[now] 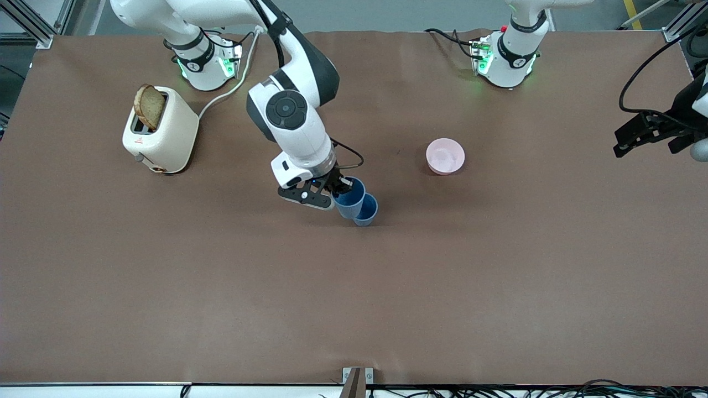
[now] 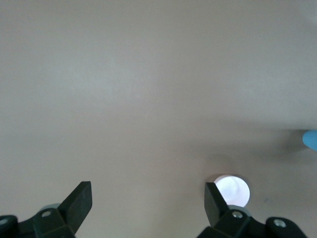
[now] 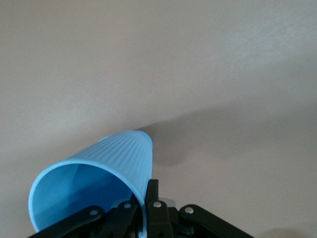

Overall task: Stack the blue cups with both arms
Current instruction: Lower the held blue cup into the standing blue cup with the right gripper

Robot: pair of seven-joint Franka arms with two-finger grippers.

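My right gripper will release the tilted blue cup inside the second blue cup [image 1: 363, 209] that stands upright beside it.
My right gripper [image 1: 338, 188] is shut on the rim of a blue cup [image 1: 348, 199] and holds it tilted, just above the table's middle. In the right wrist view the fingers [image 3: 151, 191] pinch the cup's wall [image 3: 116, 158], one inside and one outside. The second blue cup [image 1: 367, 211] stands upright right beside the held one. The two overlap in the front view, and I cannot tell whether they touch. My left gripper [image 1: 644, 135] is open and empty, up in the air over the left arm's end of the table. Its wrist view shows wide-apart fingertips [image 2: 81, 198] and a sliver of blue cup [image 2: 311, 140].
A pink bowl [image 1: 445, 156] sits between the cups and the left arm's base, and also shows in the left wrist view [image 2: 233, 188]. A cream toaster [image 1: 163, 135] with a slice of bread [image 1: 148, 106] stands near the right arm's base.
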